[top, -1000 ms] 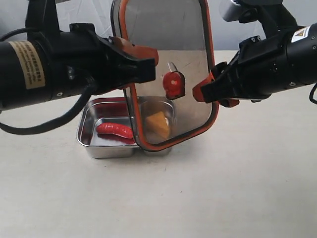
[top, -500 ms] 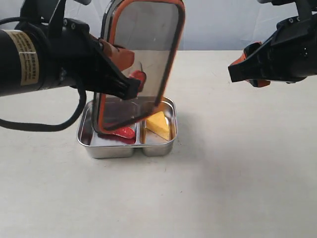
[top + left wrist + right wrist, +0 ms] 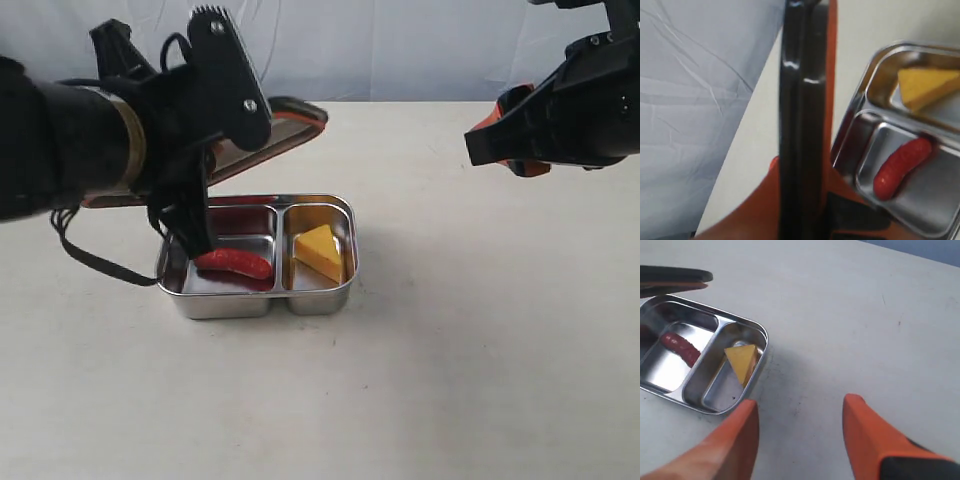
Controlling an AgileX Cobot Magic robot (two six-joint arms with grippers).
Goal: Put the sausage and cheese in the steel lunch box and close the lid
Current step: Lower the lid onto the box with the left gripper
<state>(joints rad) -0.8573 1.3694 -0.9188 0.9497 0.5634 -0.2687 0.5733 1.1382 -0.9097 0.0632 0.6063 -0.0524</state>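
Note:
Next, my left gripper sets the dark lid, which now hangs tilted above the box, free on the steel lunch box's rim (image 3: 260, 246) (image 3: 907, 134), so that it covers the sausage and the cheese.
The steel lunch box (image 3: 320, 300) stands on the table. The red sausage (image 3: 233, 262) lies in its left compartment and the yellow cheese (image 3: 319, 250) in its right one. My left gripper (image 3: 802, 192) is shut on the edge of the dark lid (image 3: 285, 128), which hangs nearly flat and slightly tilted above the box's back left, apart from it. In the left wrist view the lid (image 3: 802, 100) shows edge-on beside the sausage (image 3: 901, 165). My right gripper (image 3: 800, 412) is open and empty, up to the right of the box (image 3: 762, 340).
The beige table top (image 3: 450, 380) spreads in front of and to the right of the box. A pale cloth backdrop (image 3: 400, 45) hangs behind the table's far edge.
The left arm has turned the lid from upright over the box to nearly flat above its back left. The right gripper drew back from the lid to the upper right and stays there.

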